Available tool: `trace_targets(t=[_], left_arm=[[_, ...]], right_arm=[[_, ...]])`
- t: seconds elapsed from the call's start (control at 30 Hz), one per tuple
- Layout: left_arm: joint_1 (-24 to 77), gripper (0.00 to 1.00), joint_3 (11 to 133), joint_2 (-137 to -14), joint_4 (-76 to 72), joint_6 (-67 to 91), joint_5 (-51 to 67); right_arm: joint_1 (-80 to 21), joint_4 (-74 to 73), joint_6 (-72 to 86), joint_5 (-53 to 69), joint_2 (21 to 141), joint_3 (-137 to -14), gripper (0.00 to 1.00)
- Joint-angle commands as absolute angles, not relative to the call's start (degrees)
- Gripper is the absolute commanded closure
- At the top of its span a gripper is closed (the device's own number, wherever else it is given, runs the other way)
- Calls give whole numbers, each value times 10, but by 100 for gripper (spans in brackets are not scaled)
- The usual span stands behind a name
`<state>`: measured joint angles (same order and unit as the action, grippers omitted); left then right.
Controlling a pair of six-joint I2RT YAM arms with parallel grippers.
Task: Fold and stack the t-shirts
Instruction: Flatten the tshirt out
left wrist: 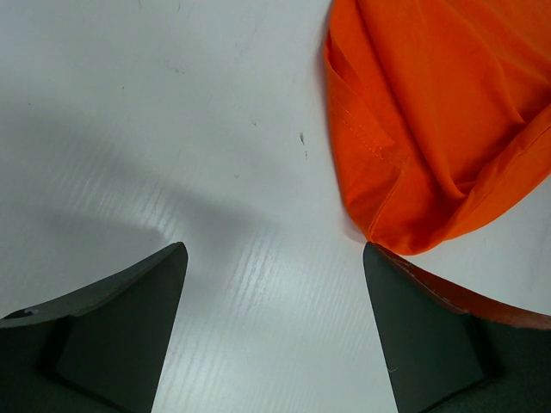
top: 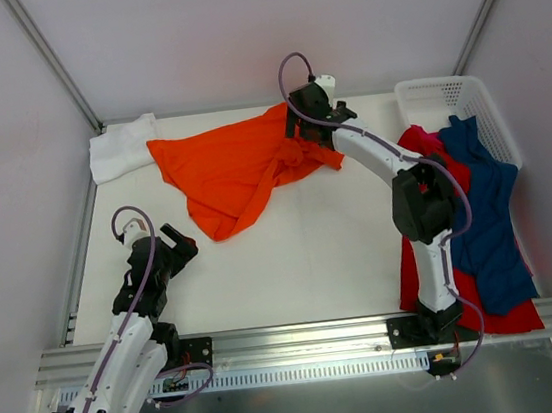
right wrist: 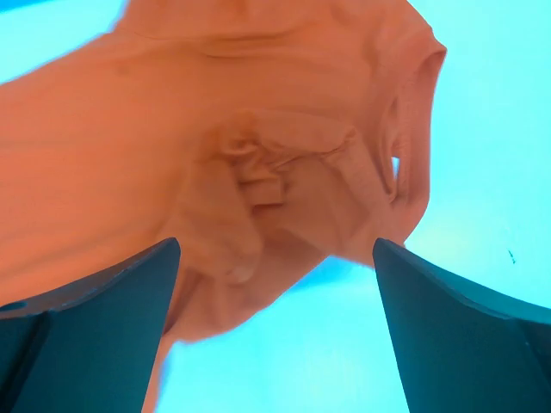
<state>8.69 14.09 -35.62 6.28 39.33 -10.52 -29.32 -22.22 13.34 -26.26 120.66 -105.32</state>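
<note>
Next, I pinch the t-shirt's loose fold (right wrist: 235,256) with my right gripper, as the orange t-shirt's end is bunched over itself, and then stretch the t-shirt with my left gripper.
The orange t-shirt (top: 226,167) lies spread and rumpled at the back middle of the table; it also shows in the left wrist view (left wrist: 430,112) and the right wrist view (right wrist: 215,146). The white t-shirt (top: 120,148) lies folded at the back left. The red t-shirt (top: 419,143) and the dark blue t-shirt (top: 488,211) lie heaped at the right edge. My right gripper (top: 300,135) is open, above the orange shirt's bunched right end, holding nothing. My left gripper (top: 182,246) is open and empty near the shirt's lower corner.
A white perforated basket (top: 450,103) stands at the back right, with the blue shirt draped over its front. The table (top: 302,254) has white walls behind and rails along the left and near edges.
</note>
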Motion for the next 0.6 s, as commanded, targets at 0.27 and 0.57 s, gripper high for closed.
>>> trace_targets(t=[0.27,0.57], left_arm=[[91,16,133,-347,47,382,-95],[91,16,128,-334,47,381,-93]], right_arm=[[-367,-170,199,-225,1121,-924,0],[-347,-154,199,-183,1240,-992,14]])
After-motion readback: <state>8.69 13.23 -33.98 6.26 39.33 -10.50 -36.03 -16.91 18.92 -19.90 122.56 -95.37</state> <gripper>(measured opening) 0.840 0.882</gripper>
